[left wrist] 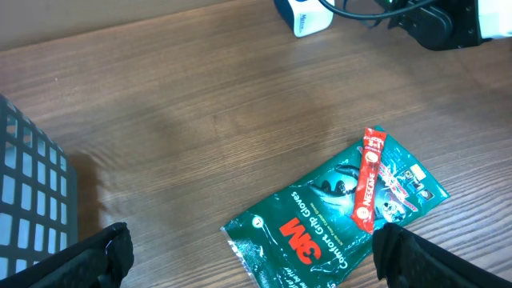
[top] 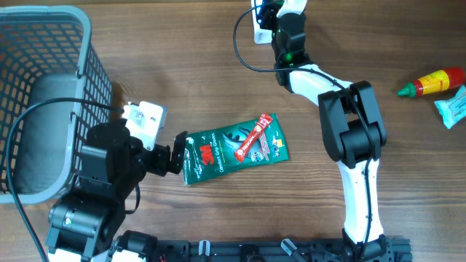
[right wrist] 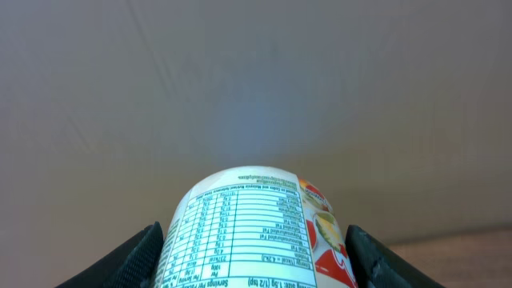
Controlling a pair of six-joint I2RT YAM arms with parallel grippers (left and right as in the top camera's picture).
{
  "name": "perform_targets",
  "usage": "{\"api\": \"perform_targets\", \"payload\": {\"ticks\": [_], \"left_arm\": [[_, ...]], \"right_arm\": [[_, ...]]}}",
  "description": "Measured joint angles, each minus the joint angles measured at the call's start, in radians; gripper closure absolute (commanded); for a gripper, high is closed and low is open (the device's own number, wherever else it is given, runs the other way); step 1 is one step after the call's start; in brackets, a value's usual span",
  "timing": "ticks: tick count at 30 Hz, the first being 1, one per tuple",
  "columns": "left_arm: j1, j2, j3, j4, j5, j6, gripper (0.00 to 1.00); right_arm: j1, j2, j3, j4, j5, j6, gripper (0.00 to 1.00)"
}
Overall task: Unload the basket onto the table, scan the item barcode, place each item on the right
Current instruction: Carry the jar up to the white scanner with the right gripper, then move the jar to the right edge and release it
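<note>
I should use my right gripper to set the white cylindrical container down next to the pale blue packet (top: 429, 118), close to the green tip of the red sauce bottle.
A white cylindrical container (right wrist: 240, 232) with a nutrition table and a red picture on its label fills the lower right wrist view. My right gripper (right wrist: 256, 260) is shut on it, a black finger (right wrist: 140, 256) on each side. From overhead that gripper (top: 271, 16) is at the table's far edge, and the white shape (top: 260, 29) beside it is the scanner. No barcode shows. My left gripper (top: 177, 153) (left wrist: 256, 264) stands wide open high over the near corner of a green 3M glove packet (top: 233, 149) (left wrist: 336, 216), holding nothing.
A red sachet (top: 260, 137) lies on the green packet. A grey wire basket (top: 81, 44) stands at the left. A red sauce bottle (top: 433, 82) and a pale blue packet (top: 453, 108) lie at the right edge.
</note>
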Motion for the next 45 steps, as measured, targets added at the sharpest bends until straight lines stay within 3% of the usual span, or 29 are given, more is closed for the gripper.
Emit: {"api": "perform_targets", "payload": {"ticks": [4,8,10,13,19,28,33,34,35,40,45], "left_arm": [[0.000,0.000,0.000,0.000,0.000,0.000,0.00],[0.000,0.000,0.000,-0.001,0.000,0.000,0.00],[0.000,0.000,0.000,0.000,0.000,0.000,0.00],[0.000,0.000,0.000,-0.004,0.000,0.000,0.00],[0.000,0.000,0.000,0.000,0.000,0.000,0.00],[0.000,0.000,0.000,0.000,0.000,0.000,0.00],[0.000,0.000,0.000,0.000,0.000,0.000,0.00],[0.000,0.000,0.000,0.000,0.000,0.000,0.00],[0.000,0.000,0.000,0.000,0.000,0.000,0.00],[0.000,0.000,0.000,0.000,0.000,0.000,0.00],[0.000,0.000,0.000,0.000,0.000,0.000,0.00]], "right_arm": [[-0.003,-0.017,0.004,-0.181,-0.008,0.001,0.44],[-0.025,-0.144,0.003,-0.451,-0.018,0.001,0.44],[-0.096,-0.369,0.017,-0.732,-0.023,0.028,0.43],[-0.187,-0.512,0.041,-1.006,-0.020,0.081,0.41],[-0.532,-0.595,0.019,-1.584,0.006,0.245,0.41],[-0.894,-0.479,-0.148,-1.520,-0.087,0.352,0.41],[-0.900,-0.396,-0.154,-1.474,-0.114,0.354,0.30],[-0.898,-0.385,-0.154,-1.464,-0.116,0.354,0.20],[-0.898,-0.374,-0.154,-1.455,-0.120,0.354,0.00],[-0.898,-0.360,-0.152,-1.446,-0.124,0.326,0.00],[-0.898,-0.431,-0.098,-1.593,-0.189,0.312,0.00]]}}
